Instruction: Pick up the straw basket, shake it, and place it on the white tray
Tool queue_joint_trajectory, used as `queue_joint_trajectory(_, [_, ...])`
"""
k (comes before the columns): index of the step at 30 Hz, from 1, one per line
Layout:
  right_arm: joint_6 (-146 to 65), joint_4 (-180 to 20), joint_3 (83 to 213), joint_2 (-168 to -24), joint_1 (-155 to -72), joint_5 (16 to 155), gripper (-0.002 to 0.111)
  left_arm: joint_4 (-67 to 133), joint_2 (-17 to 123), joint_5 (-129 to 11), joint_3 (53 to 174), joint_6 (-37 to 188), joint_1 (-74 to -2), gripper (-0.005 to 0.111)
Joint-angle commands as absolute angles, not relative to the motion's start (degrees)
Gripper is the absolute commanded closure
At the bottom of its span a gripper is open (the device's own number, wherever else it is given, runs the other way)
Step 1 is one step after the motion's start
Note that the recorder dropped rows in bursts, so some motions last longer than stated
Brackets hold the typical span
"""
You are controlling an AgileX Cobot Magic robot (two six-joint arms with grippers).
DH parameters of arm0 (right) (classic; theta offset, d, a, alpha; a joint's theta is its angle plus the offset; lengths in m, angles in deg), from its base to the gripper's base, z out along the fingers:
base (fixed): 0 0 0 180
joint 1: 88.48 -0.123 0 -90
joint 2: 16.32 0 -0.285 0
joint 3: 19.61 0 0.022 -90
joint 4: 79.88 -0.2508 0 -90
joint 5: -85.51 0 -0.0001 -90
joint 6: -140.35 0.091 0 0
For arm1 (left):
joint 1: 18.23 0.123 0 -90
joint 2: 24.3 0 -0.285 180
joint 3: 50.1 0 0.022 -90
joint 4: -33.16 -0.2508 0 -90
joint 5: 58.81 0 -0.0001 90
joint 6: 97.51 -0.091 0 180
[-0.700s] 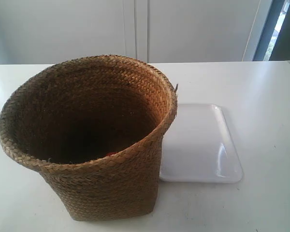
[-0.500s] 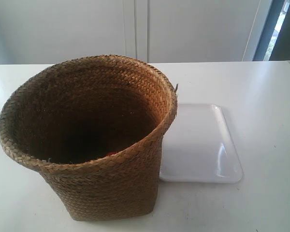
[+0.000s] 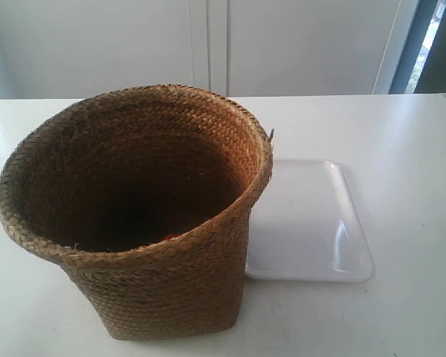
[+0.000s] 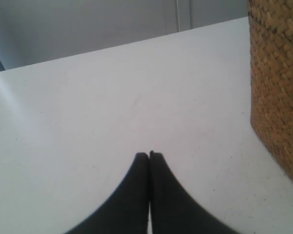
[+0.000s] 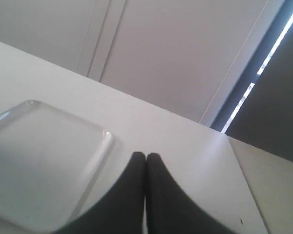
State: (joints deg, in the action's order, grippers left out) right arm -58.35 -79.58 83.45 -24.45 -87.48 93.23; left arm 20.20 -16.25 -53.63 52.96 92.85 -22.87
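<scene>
Next, I move my right gripper next to the straw basket's rim (image 3: pixel 264 161) on the side beside the white tray and close it there.
The brown woven straw basket (image 3: pixel 145 223) stands upright on the white table, at the left of the exterior view. Something small and red shows low in its dark interior. The flat white tray (image 3: pixel 312 223) lies right beside it, apparently touching its side. No arm appears in the exterior view. My left gripper (image 4: pixel 149 155) is shut and empty, low over bare table, with the basket's wall (image 4: pixel 278 87) off to one side. My right gripper (image 5: pixel 145 156) is also shut and empty, short of the tray (image 5: pixel 44 161).
The white table (image 3: pixel 401 141) runs back to a pale wall with panel seams. A dark window strip (image 3: pixel 431 44) is at the exterior view's far right. The table's corner edge (image 5: pixel 234 146) lies just past the right gripper.
</scene>
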Motion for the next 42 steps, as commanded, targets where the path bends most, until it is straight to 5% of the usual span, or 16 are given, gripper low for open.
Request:
queue_joint_trajectory(1, [-57.0,-80.4,83.2,-24.1,-87.4,89.7,0.108,20.9,-16.5,-54.6,52.7,93.2,-22.9,0.107])
queue_joint_trajectory(6, [-22.2,-91.6,83.2,-24.1,-87.4,83.9,0.108,24.2,-16.5,-60.7,52.7,108.1,-22.9,0.107])
queue_joint_trajectory(17, [-16.2,-92.0,83.2,-24.1,-87.4,72.7,0.108,24.2,-16.5,-71.6,52.7,118.5,-22.9,0.107])
queue_joint_trajectory(23, [-35.9,-97.0,93.4,-26.1,-87.4,63.3,0.108,31.9,-13.5,-70.6,64.2,95.6,-22.9,0.107])
queue_joint_trajectory(30, [-39.7,-108.5,108.4,-48.9,-87.4,56.9,0.108,64.7,7.9,-78.4,79.7,66.8,-22.9,0.107])
queue_joint_trajectory(35, [-39.7,-106.0,126.5,-72.0,-87.4,76.2,0.108,79.3,27.9,-69.0,94.6,47.5,-22.9,0.107])
queue_joint_trajectory(42, [-49.0,-100.2,157.9,-95.0,-87.4,126.0,0.108,69.5,51.5,-30.2,120.1,53.7,-22.9,0.107])
